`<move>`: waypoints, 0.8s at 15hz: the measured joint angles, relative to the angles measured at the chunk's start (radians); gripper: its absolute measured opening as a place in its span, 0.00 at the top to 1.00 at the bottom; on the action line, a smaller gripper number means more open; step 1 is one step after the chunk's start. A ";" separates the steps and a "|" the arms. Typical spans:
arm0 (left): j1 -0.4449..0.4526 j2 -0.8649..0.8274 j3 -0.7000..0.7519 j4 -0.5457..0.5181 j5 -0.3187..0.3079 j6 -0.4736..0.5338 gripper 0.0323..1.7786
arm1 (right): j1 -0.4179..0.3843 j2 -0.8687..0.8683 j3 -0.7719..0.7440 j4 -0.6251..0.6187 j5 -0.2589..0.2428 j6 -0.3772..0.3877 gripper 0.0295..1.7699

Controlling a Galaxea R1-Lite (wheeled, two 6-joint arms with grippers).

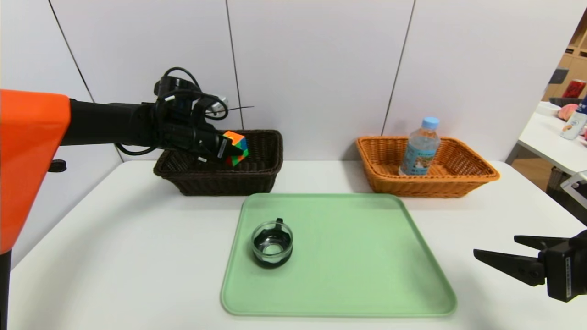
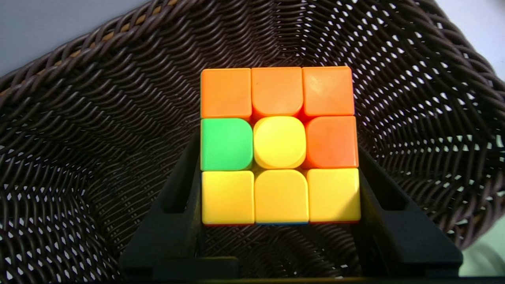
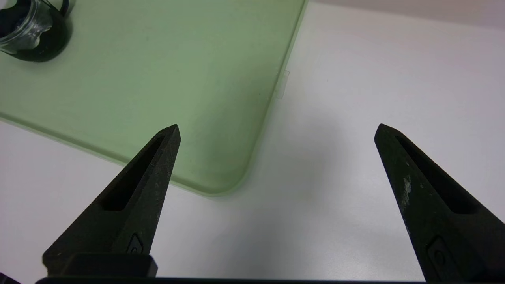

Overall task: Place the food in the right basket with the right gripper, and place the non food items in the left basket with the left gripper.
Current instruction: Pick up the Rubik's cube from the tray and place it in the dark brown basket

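Note:
My left gripper is to release the colourful puzzle cube, letting it drop onto the dark brown basket's woven bottom (image 1: 237,162) (image 2: 251,137).
My left gripper (image 1: 229,149) is shut on a colourful puzzle cube (image 1: 236,147) and holds it in the air over the dark brown left basket (image 1: 257,176). In the left wrist view the cube (image 2: 279,146) sits between both black fingers (image 2: 185,185), above the basket's woven floor (image 2: 79,157). A water bottle (image 1: 419,147) with a blue cap stands upright in the orange right basket (image 1: 463,183). A small glass cup (image 1: 272,244) rests on the green tray (image 1: 357,256). My right gripper (image 1: 495,252) is open and empty, low over the table at the near right.
The white table (image 1: 114,252) extends around the tray. In the right wrist view the tray's near corner (image 3: 221,173) and the cup (image 3: 31,33) appear beyond the open fingers (image 3: 158,169). A side table with objects (image 1: 568,123) stands at the far right.

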 joint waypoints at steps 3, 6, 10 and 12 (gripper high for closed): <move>0.001 0.033 -0.016 -0.029 0.015 -0.001 0.45 | 0.000 0.002 -0.001 0.000 0.000 0.000 0.04; 0.001 0.054 -0.020 -0.032 0.017 -0.003 0.45 | -0.001 0.003 -0.001 0.000 -0.001 0.000 0.04; 0.000 0.071 -0.020 -0.031 0.017 -0.004 0.45 | -0.003 0.001 0.004 0.000 -0.002 0.001 0.04; 0.001 0.072 -0.021 -0.031 0.017 -0.006 0.45 | -0.005 0.000 0.005 0.000 -0.002 0.001 0.04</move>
